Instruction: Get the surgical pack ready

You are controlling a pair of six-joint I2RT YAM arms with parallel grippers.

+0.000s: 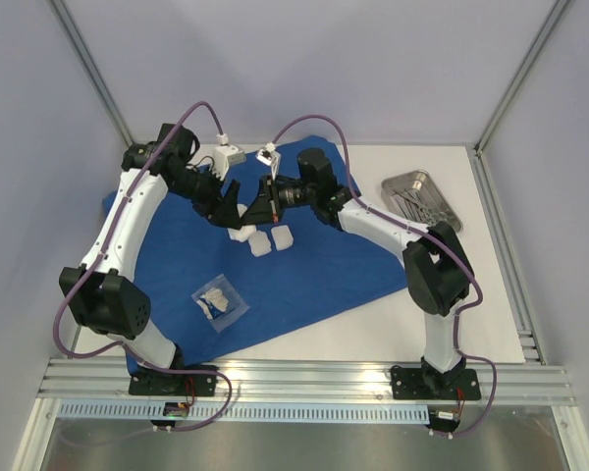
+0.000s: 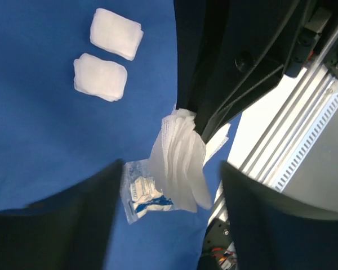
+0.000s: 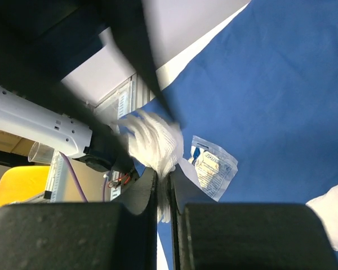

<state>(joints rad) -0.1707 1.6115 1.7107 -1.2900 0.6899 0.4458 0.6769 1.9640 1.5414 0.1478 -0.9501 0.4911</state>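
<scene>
Next, I release the white gauze square with my right gripper in the steel tray's far corner (image 1: 400, 191) nearest the blue drape.
The surgical pack's blue drape (image 1: 324, 265) lies spread flat on the table. Above it my right gripper (image 3: 169, 185) is shut on a white gauze square (image 3: 156, 143), which hangs fanned out from its fingertips. My left gripper (image 2: 172, 167) stands open around that same gauze (image 2: 180, 160), with its fingers apart on either side and not pinching it. In the top view both grippers, left (image 1: 224, 204) and right (image 1: 260, 211), meet over the drape's far middle. Two more gauze squares (image 2: 116, 34) (image 2: 99, 76) lie on the drape. The steel tray (image 1: 401, 183) with silver instruments (image 1: 424, 203) sits at the far right.
A clear sealed packet (image 1: 219, 302) with blue print lies on the near left part of the drape. Aluminium frame posts rise at the back corners, and a ribbed rail (image 1: 304, 381) runs along the near edge by the arm bases.
</scene>
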